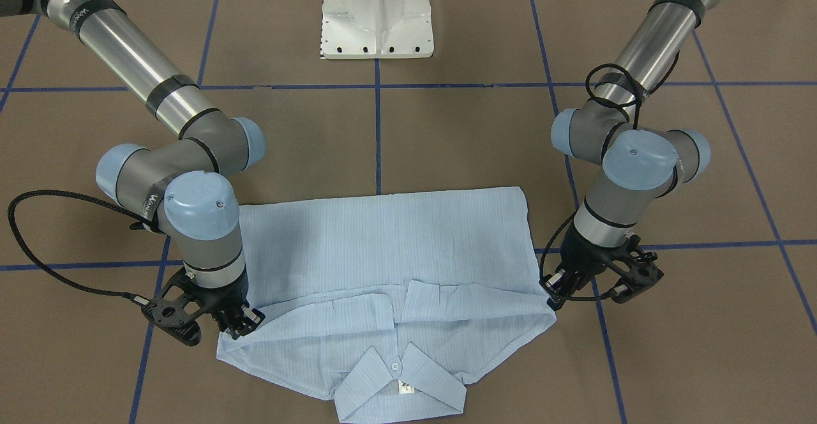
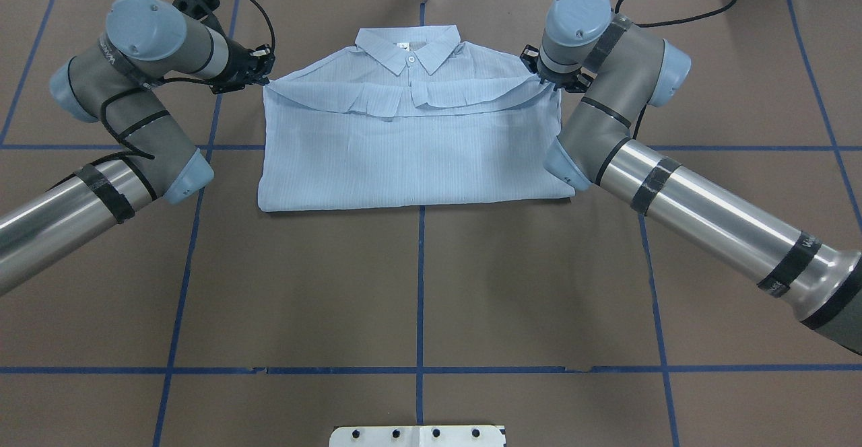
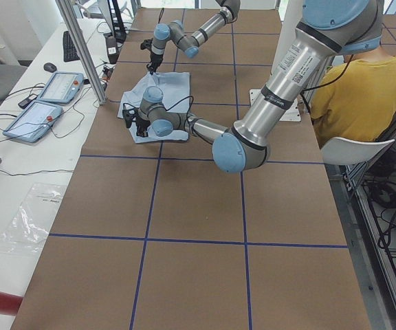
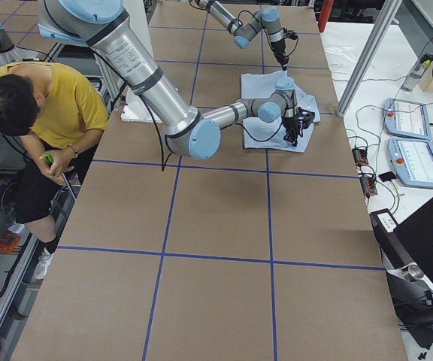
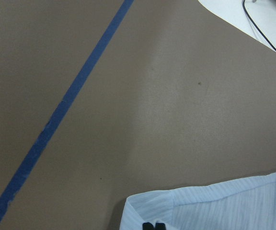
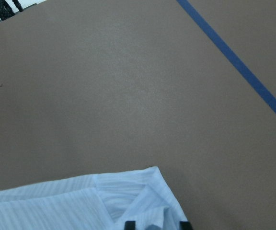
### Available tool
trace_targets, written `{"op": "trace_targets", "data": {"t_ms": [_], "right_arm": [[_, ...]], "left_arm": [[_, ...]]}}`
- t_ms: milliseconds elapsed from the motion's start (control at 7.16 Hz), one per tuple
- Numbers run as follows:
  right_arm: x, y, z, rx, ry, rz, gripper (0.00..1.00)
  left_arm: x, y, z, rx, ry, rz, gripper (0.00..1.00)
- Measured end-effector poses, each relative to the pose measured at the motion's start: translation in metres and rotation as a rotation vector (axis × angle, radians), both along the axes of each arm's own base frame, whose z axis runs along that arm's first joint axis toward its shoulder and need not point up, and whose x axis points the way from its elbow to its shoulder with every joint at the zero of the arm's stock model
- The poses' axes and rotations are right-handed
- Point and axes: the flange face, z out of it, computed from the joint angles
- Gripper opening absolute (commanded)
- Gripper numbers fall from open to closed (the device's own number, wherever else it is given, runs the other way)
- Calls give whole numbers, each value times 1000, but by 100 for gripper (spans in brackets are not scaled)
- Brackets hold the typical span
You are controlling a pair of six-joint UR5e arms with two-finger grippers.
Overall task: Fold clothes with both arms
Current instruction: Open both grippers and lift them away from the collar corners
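I need to next move my right gripper to the light blue shirt's near hem corner [image 1: 244, 212], opposite the collar and toward the white pedestal base, and close it there.
The light blue shirt [image 2: 411, 157] lies folded flat on the brown table, its collar [image 2: 407, 46] on the side far from the robot's base. My left gripper [image 2: 264, 75] sits low at the shirt's shoulder corner. In the left wrist view its fingertips [image 5: 154, 225] are close together on the cloth edge [image 5: 214, 206], shut on it. At the opposite shoulder corner is my right gripper [image 2: 549, 82]. The right wrist view shows its fingers [image 6: 128, 224] apart, with a folded corner of the shirt [image 6: 143, 201] between them. From the front the shirt [image 1: 383, 239] lies between the right gripper [image 1: 246, 323] and the left gripper [image 1: 554, 293].
The white pedestal base [image 1: 376, 15] stands at the robot's side of the table. Blue tape lines [image 2: 421, 285] cross the brown surface. A person in a yellow top [image 3: 359, 89] sits beside the table. Control tablets [image 3: 43, 103] lie on a white bench beyond the shirt.
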Motion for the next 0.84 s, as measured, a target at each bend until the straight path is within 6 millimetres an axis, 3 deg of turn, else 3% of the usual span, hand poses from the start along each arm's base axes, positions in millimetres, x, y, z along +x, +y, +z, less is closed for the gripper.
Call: {"op": "trace_targets", "data": {"t_ms": [140, 279, 419, 559, 838], "right_arm": [[6, -3, -5, 7, -7, 3, 100], [18, -8, -15, 18, -26, 7, 100], [37, -8, -23, 18, -68, 3, 100], [56, 7, -24, 19, -116, -11, 100], [84, 75, -5, 17, -182, -21, 100]], "left_arm": [[-2, 0, 0, 3, 2, -2, 25], [-17, -8, 0, 14, 6, -17, 25], [-46, -17, 3, 39, 3, -29, 25], [-69, -15, 4, 69, 1, -16, 25], [-85, -4, 8, 84, 2, 8, 25]]}}
